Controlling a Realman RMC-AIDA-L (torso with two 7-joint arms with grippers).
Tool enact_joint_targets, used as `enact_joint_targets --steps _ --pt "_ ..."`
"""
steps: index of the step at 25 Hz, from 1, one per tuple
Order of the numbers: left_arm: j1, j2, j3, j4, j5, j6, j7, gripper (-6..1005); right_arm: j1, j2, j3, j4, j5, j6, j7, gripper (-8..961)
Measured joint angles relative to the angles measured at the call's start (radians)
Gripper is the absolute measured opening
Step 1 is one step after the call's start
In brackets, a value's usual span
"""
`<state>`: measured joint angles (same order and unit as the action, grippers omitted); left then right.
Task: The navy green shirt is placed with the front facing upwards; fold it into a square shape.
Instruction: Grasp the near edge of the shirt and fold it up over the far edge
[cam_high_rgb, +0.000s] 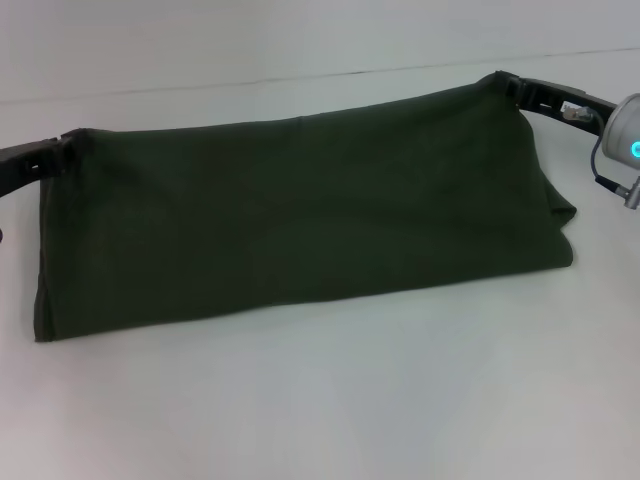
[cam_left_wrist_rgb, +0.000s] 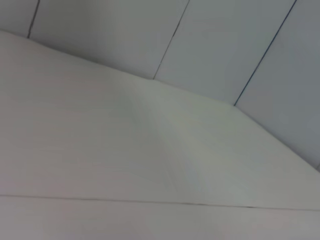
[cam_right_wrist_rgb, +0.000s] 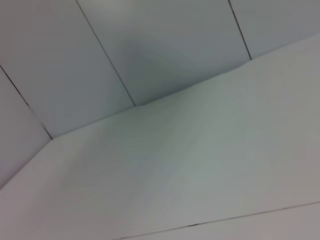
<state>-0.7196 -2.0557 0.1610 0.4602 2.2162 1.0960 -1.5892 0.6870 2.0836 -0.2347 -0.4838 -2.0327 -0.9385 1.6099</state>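
Note:
Next, my left gripper lets go of the navy green shirt's corner at the shirt's far edge (cam_high_rgb: 88, 156), next to the narrow piece of cloth.
In the head view the navy green shirt (cam_high_rgb: 300, 220) hangs as a wide dark olive sheet, stretched between my two grippers, with its lower edge resting on the white table (cam_high_rgb: 330, 400). My left gripper (cam_high_rgb: 68, 145) is shut on the shirt's upper left corner. At the upper right corner my right gripper (cam_high_rgb: 505, 85) is shut on the cloth. No lettering or label shows on the side facing me. Both wrist views show only bare white table and wall panels.
The white table stretches in front of the shirt and behind it to a wall seam (cam_high_rgb: 300, 80). The right arm's wrist with a teal light (cam_high_rgb: 625, 140) sits at the far right edge.

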Motion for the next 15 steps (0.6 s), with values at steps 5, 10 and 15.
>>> enact_joint_targets --steps 5,10,15 --pt "0.002 -0.002 0.0 -0.004 -0.004 -0.031 0.006 20 0.001 0.001 -0.001 0.006 0.017 0.018 0.0 31" --pt "0.009 -0.002 0.0 -0.008 -0.027 -0.047 0.01 22 0.003 0.001 -0.002 0.008 0.031 0.035 0.0 35" --pt "0.009 -0.001 0.0 -0.01 -0.035 -0.05 0.021 33 0.006 0.001 -0.009 0.014 0.04 0.044 0.0 42"
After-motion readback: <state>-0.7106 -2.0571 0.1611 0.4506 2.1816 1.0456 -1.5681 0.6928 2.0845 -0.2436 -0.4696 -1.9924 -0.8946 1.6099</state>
